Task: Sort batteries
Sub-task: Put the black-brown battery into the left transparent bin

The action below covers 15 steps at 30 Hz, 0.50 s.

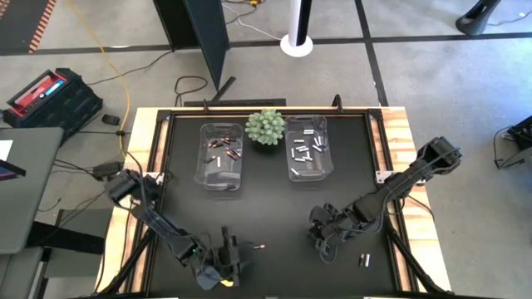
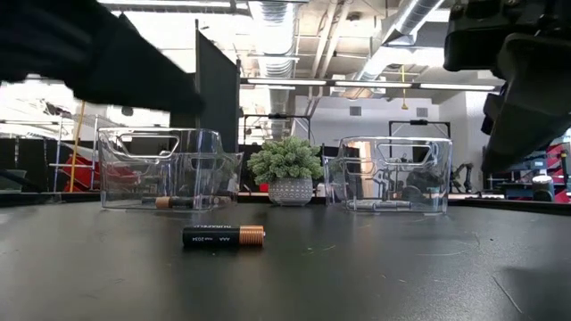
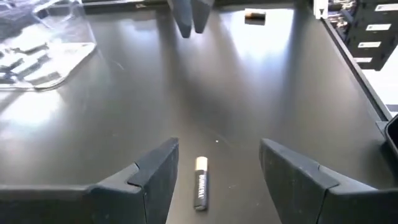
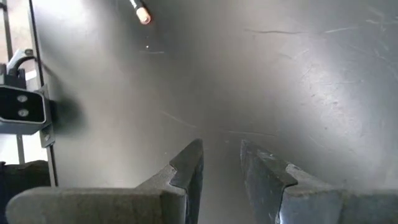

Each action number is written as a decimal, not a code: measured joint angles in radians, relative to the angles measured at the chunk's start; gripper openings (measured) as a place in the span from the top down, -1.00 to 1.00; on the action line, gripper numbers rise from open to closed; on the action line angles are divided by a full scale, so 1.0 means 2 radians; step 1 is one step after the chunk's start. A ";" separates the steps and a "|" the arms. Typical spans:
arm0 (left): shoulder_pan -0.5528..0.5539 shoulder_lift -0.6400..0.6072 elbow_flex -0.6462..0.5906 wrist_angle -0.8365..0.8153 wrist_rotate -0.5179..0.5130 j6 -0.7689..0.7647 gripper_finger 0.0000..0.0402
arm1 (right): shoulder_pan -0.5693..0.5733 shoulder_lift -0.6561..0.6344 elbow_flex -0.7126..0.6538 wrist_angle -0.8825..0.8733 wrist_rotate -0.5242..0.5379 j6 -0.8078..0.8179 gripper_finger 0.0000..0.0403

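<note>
The dark battery near the black table's front edge is next, and my left gripper should close around it, gripping it at the battery's copper end [image 1: 259,247] [image 3: 201,165].
A dark battery with a copper end [image 3: 200,183] lies flat on the black table near its front edge, also visible in the high view [image 1: 259,247] and the low view [image 2: 223,236]. My left gripper [image 3: 217,168] is open and low over the table, one finger on either side of this battery and clear of it. My right gripper [image 1: 322,243] hovers right of centre, its fingers [image 4: 221,155] a narrow gap apart with nothing between them. Another dark battery [image 1: 363,260] lies flat at the front right. More batteries lie in the two clear bins.
Two clear bins stand at the back: the left bin [image 1: 223,158] holds dark batteries, the right bin [image 1: 307,149] pale ones. A green spiky plant [image 1: 265,126] sits between them. The middle of the black table [image 1: 274,208] is bare.
</note>
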 joint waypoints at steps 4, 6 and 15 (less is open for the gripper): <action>0.010 0.042 0.000 0.054 0.002 0.020 -0.08 | 0.006 0.000 0.000 0.000 0.000 0.001 0.38; 0.018 0.065 0.000 0.072 0.013 0.021 -0.08 | 0.009 0.000 0.000 0.000 0.000 0.001 0.38; 0.055 0.149 0.000 0.202 0.039 0.029 -0.08 | 0.015 0.000 0.000 0.000 0.000 0.005 0.38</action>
